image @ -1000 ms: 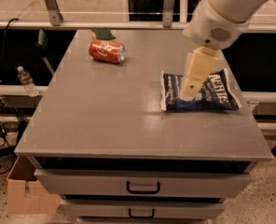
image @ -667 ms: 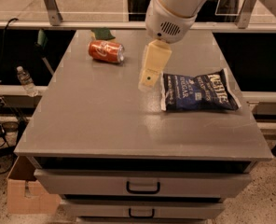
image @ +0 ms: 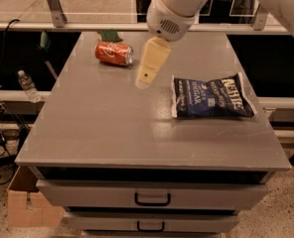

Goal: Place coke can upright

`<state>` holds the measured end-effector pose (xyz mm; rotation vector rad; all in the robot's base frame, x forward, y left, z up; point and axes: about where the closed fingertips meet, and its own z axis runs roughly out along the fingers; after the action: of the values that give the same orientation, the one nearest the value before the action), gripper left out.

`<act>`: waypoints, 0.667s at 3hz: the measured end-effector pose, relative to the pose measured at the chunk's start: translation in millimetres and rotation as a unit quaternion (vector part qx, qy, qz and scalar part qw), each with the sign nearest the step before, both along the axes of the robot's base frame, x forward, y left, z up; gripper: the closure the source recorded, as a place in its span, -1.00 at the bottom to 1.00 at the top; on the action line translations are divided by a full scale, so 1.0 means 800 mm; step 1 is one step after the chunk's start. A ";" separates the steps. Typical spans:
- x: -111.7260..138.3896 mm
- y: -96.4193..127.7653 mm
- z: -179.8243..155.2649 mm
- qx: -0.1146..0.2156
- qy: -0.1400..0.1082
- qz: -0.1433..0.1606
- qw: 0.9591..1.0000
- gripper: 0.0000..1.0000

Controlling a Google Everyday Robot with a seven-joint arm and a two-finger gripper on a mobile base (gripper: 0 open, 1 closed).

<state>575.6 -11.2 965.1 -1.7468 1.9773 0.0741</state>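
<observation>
Next, the gripper moves to the red coke can lying on its side and closes around the can's middle (image: 112,52), clear of the can's silver end.
The red coke can (image: 114,53) lies on its side at the far left of the grey tabletop (image: 102,128), its silver end facing right. My gripper (image: 150,67) hangs above the table just right of the can, apart from it, with its cream finger pointing down and to the left. It holds nothing that I can see.
A dark blue chip bag (image: 211,97) lies flat to the right of the gripper. A green object (image: 110,35) sits at the table's far edge behind the can. Drawers are below the tabletop. A plastic bottle (image: 27,86) and a cardboard box (image: 25,202) are off to the left.
The gripper has moved left, from over the chip bag to a spot near the can. The can and the bag have not moved.
</observation>
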 end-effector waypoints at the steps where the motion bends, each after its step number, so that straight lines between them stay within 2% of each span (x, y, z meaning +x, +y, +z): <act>1: 0.054 0.026 0.000 0.031 -0.015 -0.036 0.999 -1.00; 2: 0.104 0.062 0.006 0.063 -0.029 -0.067 0.995 -1.00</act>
<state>659.0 38.7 969.7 -1.5169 1.9968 0.0994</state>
